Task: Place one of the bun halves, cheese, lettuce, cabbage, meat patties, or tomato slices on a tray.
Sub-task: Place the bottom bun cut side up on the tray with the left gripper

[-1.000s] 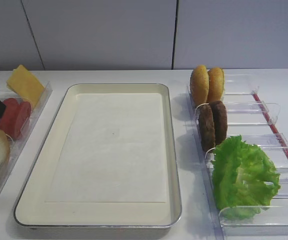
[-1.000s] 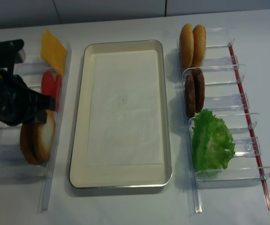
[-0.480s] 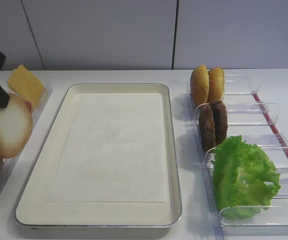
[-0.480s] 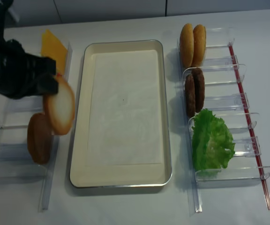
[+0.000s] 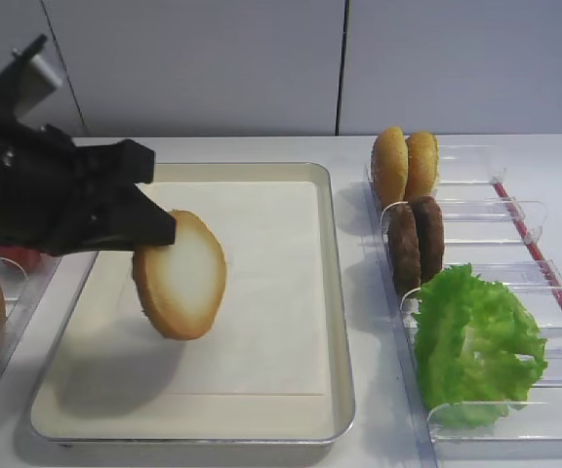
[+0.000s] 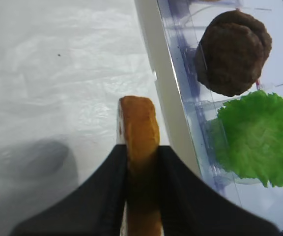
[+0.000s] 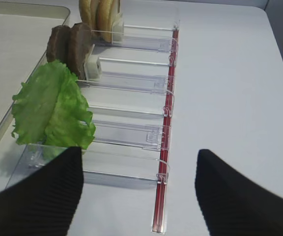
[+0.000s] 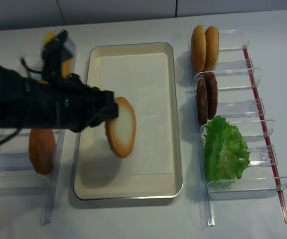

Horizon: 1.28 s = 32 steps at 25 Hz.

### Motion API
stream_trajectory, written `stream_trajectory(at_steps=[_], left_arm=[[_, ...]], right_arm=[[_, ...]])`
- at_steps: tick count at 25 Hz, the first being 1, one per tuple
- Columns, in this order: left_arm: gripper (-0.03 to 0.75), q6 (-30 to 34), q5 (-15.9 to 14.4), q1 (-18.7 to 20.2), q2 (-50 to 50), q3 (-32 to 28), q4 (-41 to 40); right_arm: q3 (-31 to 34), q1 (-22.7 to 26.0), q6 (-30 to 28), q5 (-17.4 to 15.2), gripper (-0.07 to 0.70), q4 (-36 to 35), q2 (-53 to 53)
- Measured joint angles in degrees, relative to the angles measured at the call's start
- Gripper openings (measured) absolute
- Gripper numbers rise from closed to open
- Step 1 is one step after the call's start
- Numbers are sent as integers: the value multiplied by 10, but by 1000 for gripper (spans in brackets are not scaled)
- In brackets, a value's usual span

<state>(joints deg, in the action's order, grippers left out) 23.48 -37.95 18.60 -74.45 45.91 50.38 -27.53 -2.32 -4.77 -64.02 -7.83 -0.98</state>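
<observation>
I need to release the bun half from my left gripper so that it rests on the near half of the paper liner point(image 8: 135, 153) point(image 6: 95, 164) in the cream tray.
My left gripper point(image 5: 160, 230) is shut on a bun half point(image 5: 180, 275), gripping its upper edge. The bun half point(image 8: 121, 127) hangs on edge above the left middle of the cream tray point(image 8: 148, 69), cut face toward the camera. In the left wrist view its golden rim point(image 6: 139, 125) sticks out between the black fingers point(image 6: 107, 191) over the paper liner. The right gripper point(image 7: 139, 152) stands open over the near end of the right rack, holding nothing. Lettuce point(image 5: 476, 341) and two meat patties point(image 5: 415, 239) stand in that rack. The arm hides most of the cheese and tomato slices; no cabbage shows.
Two small golden buns point(image 5: 404, 164) stand at the far end of the clear right rack point(image 7: 131, 83). A domed brown bun piece point(image 8: 42, 151) rests in the left rack. The tray's raised rim point(image 5: 342, 322) runs close to both racks.
The left gripper has lifted the bun half out of the left rack and carried it up and to the right, over the tray. The brown bun piece stayed behind.
</observation>
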Motion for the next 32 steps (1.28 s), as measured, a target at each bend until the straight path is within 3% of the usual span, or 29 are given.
stream_trajectory(at_steps=[6,12,18,24,29,32], left_arm=[[157,127,7,8,-117,-2,136],[153,169,19,7,-157,0,179],[147,177,24,7,-163,0,144],[146,120,29,7,-164,1,53],[148,107,29,7,-167,1,24],[249,105,25,7,-170,1,9]], right_arm=[[0,0,0,0,522,0,0],[0,0,0,0,522,0,0],[0,0,0,0,522,0,0],[0,0,0,0,522,0,0],[0,0,0,0,522,0,0],[0,0,0,0,522,0,0]])
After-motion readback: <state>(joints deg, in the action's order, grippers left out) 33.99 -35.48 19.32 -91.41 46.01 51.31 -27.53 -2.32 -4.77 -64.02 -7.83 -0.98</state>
